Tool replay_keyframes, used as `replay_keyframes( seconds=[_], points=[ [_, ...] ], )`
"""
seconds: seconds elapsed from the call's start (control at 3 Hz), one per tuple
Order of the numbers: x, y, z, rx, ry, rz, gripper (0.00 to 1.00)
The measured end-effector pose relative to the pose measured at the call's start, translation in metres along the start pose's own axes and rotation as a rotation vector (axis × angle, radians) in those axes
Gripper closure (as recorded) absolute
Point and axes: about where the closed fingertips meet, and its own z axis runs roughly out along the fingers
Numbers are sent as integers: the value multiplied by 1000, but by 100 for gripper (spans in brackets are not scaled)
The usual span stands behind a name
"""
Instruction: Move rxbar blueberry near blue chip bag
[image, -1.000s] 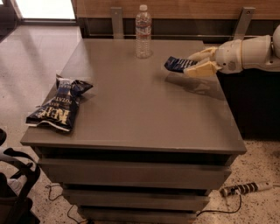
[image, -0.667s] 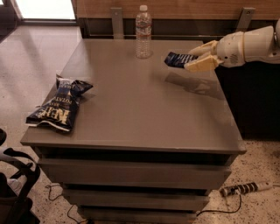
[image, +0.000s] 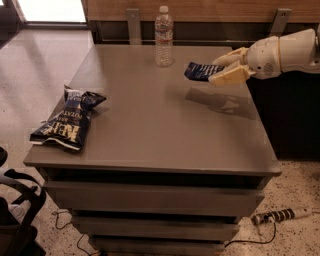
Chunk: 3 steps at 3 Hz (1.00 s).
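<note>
Next, I release the rxbar blueberry from my gripper on the grey table (image: 130, 113) beside the upper end of the blue chip bag.
My gripper (image: 220, 69) comes in from the right, and its cream fingers are shut on the rxbar blueberry (image: 201, 71), a small flat navy wrapper with white stripes. I hold it in the air above the right rear part of the grey table (image: 150, 145), with its shadow on the surface below. The blue chip bag (image: 66, 120), large and crinkled with pale letters, lies at the table's left front edge, far from the bar.
A clear water bottle (image: 163, 37) stands upright at the table's back edge, left of the gripper. Drawers sit below the tabletop. A power strip (image: 280, 216) lies on the floor at the right, and a dark chair base (image: 17, 215) at the lower left.
My gripper has lifted the bar higher off the table and moved it slightly left. The chip bag and bottle have not moved.
</note>
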Motion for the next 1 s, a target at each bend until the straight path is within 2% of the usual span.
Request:
replay_keyframes(
  seconds=[0.33,0.67,1.0],
  points=[
    [-9,30,9,-31,13,-38,100],
    [-16,65,28,-61,31,-50,100],
    [-21,95,51,-61,27,-27,100]
  ],
)
